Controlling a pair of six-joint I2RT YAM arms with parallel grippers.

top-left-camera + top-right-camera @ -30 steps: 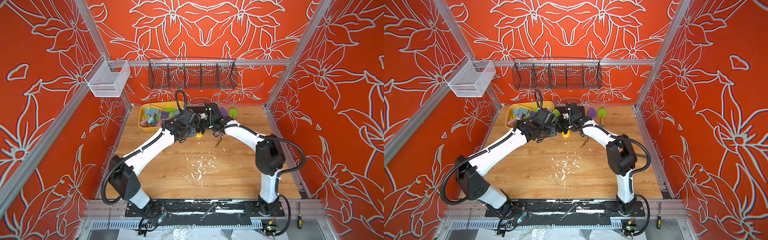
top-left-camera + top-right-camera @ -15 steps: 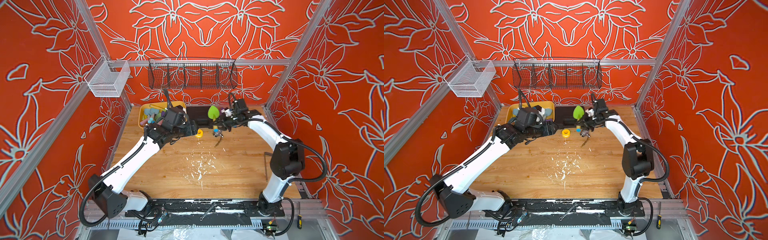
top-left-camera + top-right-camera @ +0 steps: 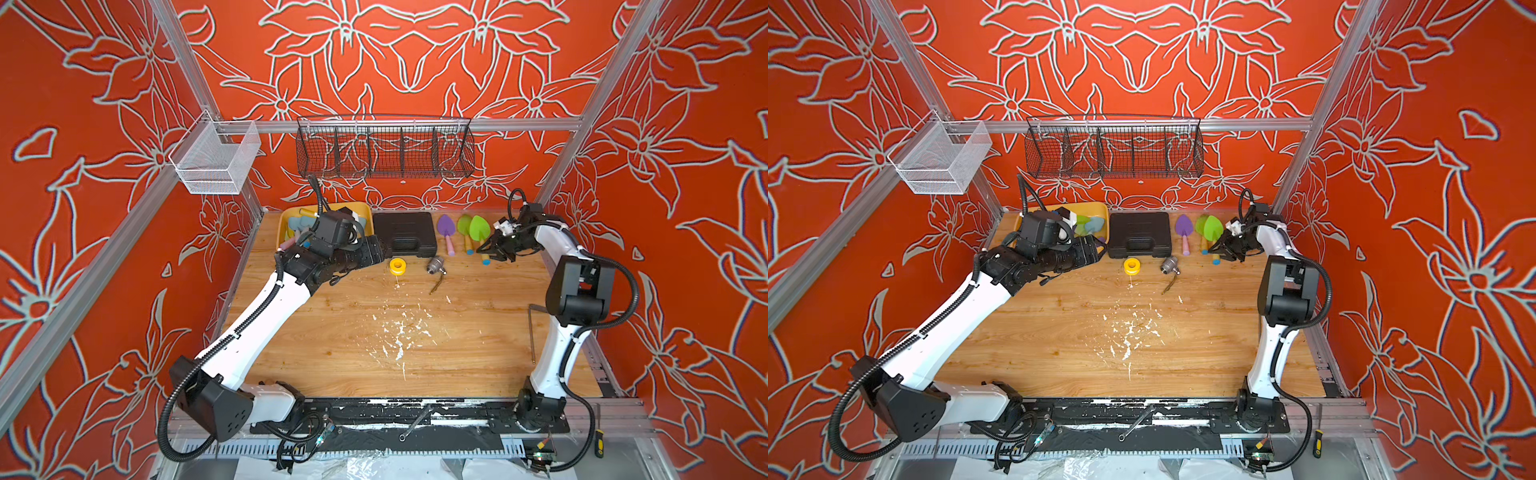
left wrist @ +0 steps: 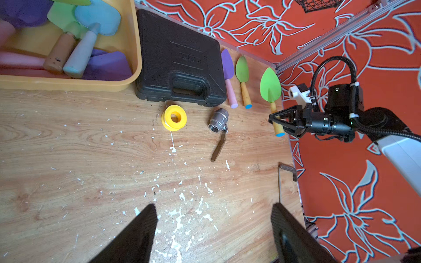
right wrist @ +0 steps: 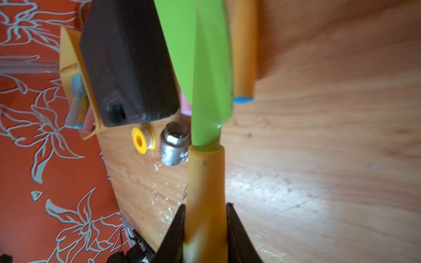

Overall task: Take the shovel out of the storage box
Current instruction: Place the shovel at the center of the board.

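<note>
Next, my right gripper lowers the green shovel, still held well above the table, and leaves it on the wood (image 3: 489,237) beside the smaller green shovel, away from the purple shovel.
The yellow storage box (image 3: 284,225) stands at the back left with several shovels (image 4: 96,17) in it. My right gripper (image 3: 487,250) is shut on the orange handle of a green shovel (image 3: 479,228), right of the black case. That shovel (image 5: 210,91) points to the back wall, well above the table; it does not rest on the wood yet. Beside it lie a purple shovel (image 3: 445,227) and a smaller green shovel (image 3: 463,225). My left gripper (image 4: 213,210) is open and empty over bare wood, just in front of the box.
A black tool case (image 3: 405,235) sits between the box and the laid-out shovels. In front of it lie a yellow tape roll (image 3: 397,266) and a metal valve (image 3: 435,264). A bent metal rod (image 3: 532,328) lies by the right edge. Two wire baskets (image 3: 384,147) hang above.
Both grippers were together behind the tape roll. The left gripper opened and drew back to the left. The right arm carried the green shovel to the right, past the other two, and still holds it up in the air.
</note>
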